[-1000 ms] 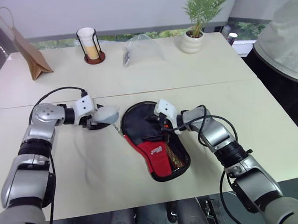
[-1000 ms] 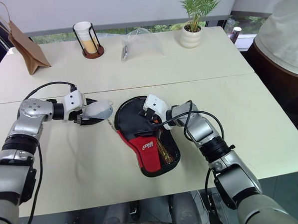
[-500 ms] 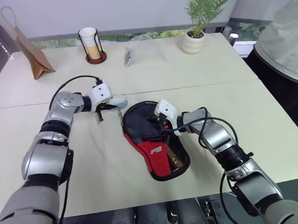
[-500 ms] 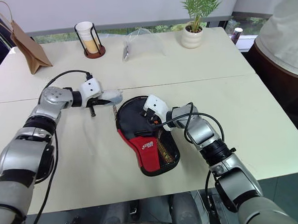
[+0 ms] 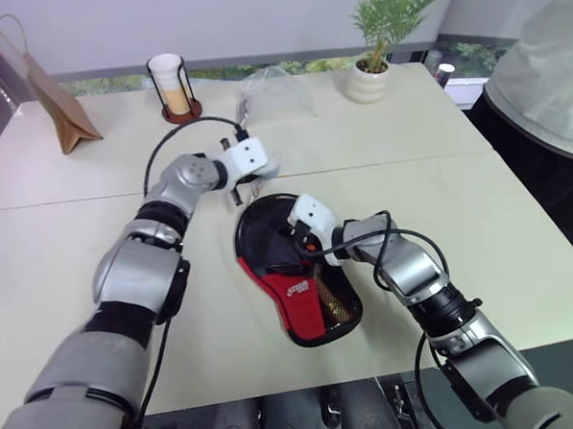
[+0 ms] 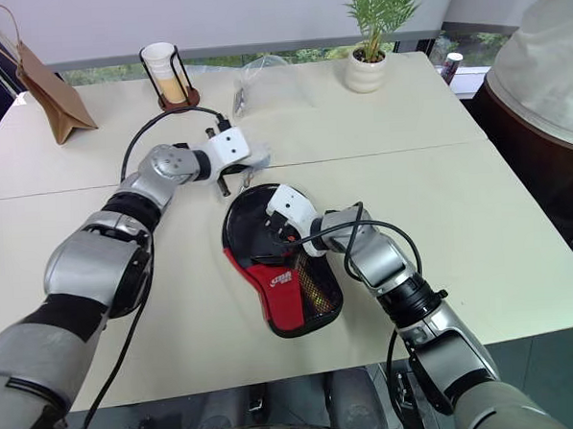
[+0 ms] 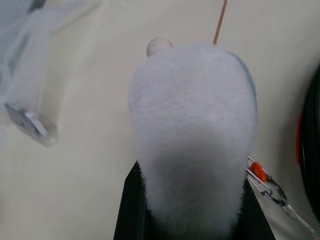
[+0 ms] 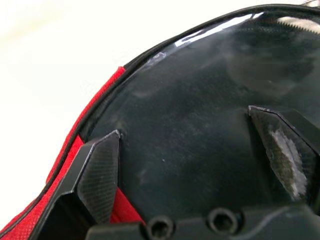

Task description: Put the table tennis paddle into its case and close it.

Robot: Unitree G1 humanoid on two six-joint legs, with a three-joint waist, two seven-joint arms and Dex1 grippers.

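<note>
Next, my left gripper sets the white plush charm down and lets go of it on the bare table (image 5: 364, 188) between my right gripper and the seam.
The case (image 5: 300, 289), black with a red panel, white logo and mesh pocket, lies mid-table with its round end away from me. My right gripper (image 5: 302, 241) rests over that round end, open, its fingers (image 8: 97, 170) spread above a glossy black face (image 8: 190, 75) edged in red. I cannot tell whether that face is the paddle or the case's fabric; no handle shows. My left gripper (image 5: 249, 186) is shut just beyond the case's far rim, its tips hidden by the white plush toy it holds (image 7: 195, 130). A metal zip pull with an orange tab (image 7: 260, 175) lies right beside it.
Along the far side stand a brown paper bag (image 5: 55, 102), a cup in a black wire holder (image 5: 172, 84), a clear plastic bag (image 5: 275, 95) and a potted plant (image 5: 375, 66). Something large and dark with white cloth over its upper part (image 5: 548, 76) stands at the table's right edge.
My left gripper has closed and swung right and away from me, from left of the case to its far rim. The right gripper has stayed on the case's round end.
</note>
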